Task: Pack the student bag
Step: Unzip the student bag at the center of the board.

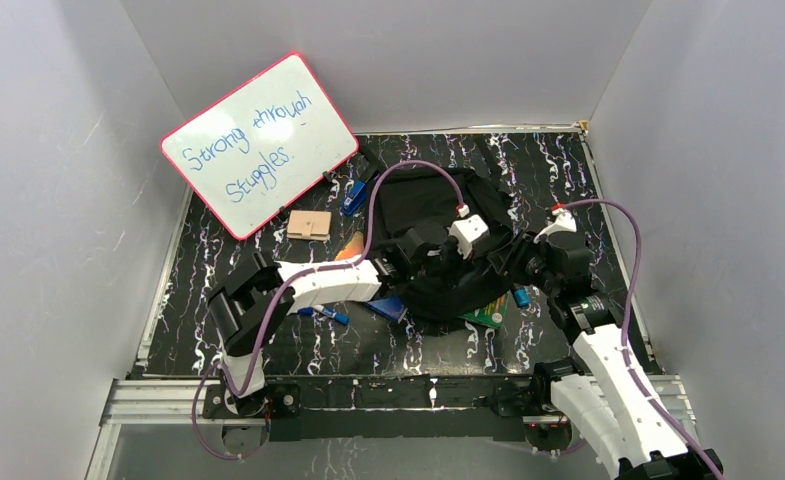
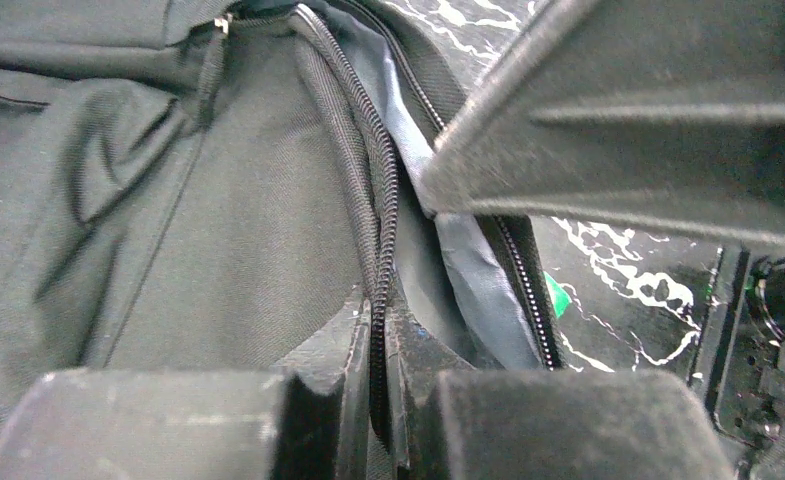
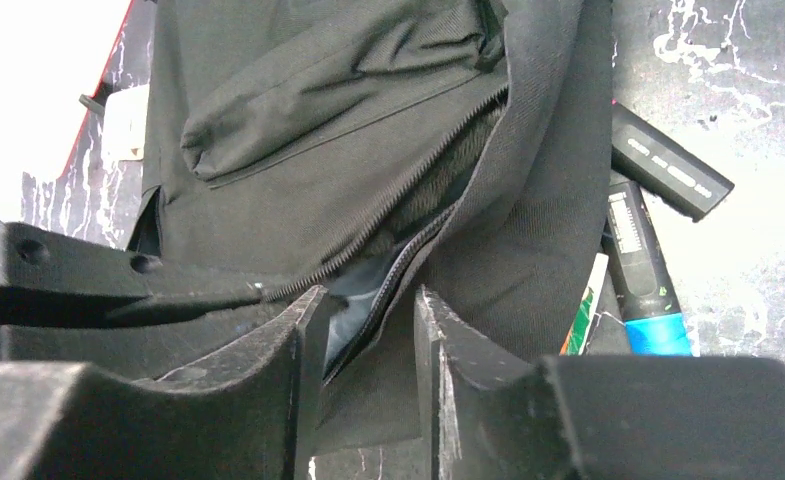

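The opening of the bag is too narrow for the books. Next, my right gripper takes the loose zipper edge (image 3: 400, 268) and pulls it away from my left gripper.
The student bag (image 1: 423, 200) is a black fabric backpack lying in the middle of the table, its zipper open and grey lining showing. My left gripper (image 1: 446, 262) is at the bag's near edge. In the left wrist view it (image 2: 386, 345) is shut on the bag's zipper edge (image 2: 383, 200). My right gripper (image 1: 521, 264) reaches in from the right. In the right wrist view its jaws (image 3: 368, 310) stand apart around the bag's other zipper edge (image 3: 408, 255), with grey lining (image 3: 353, 300) between them. The bag (image 3: 318, 130) fills that view.
A pink-framed whiteboard (image 1: 258, 140) leans at the back left. A tan wallet (image 1: 308, 224) and a blue pen (image 1: 356, 195) lie left of the bag. A blue marker (image 1: 328, 315) lies near the left arm. A green book (image 1: 488, 315) pokes from under the bag. Markers (image 3: 640, 270) lie right of it.
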